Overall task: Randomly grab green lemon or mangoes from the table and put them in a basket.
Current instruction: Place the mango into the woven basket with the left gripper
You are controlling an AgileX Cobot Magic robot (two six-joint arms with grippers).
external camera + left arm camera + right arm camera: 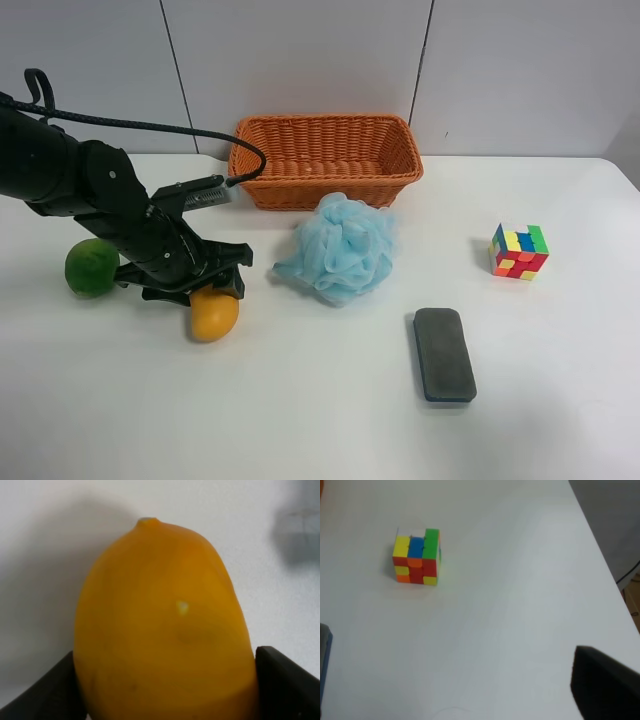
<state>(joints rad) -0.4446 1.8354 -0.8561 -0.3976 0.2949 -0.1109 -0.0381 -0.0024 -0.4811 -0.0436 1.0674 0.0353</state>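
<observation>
Next, the left gripper releases the yellow-orange mango inside the wicker basket [299,160] near its left side, behind the bath pouf.
The yellow-orange mango [214,313] lies on the white table [330,420] at front left and fills the left wrist view [162,625]. My left gripper [208,290], on the arm at the exterior high view's left, reaches down over it, with a black finger [287,680] pressed against each side. The green lemon [92,267] sits on the table just left of that arm. The orange-brown wicker basket [325,130] stands at the back centre and looks empty. Only one dark finger [602,682] of my right gripper shows, above bare table.
A light blue bath pouf [340,247] lies in front of the basket. A dark grey eraser block [444,353] lies at front centre-right. A colourful puzzle cube [519,251] sits at the right and also shows in the right wrist view [417,556].
</observation>
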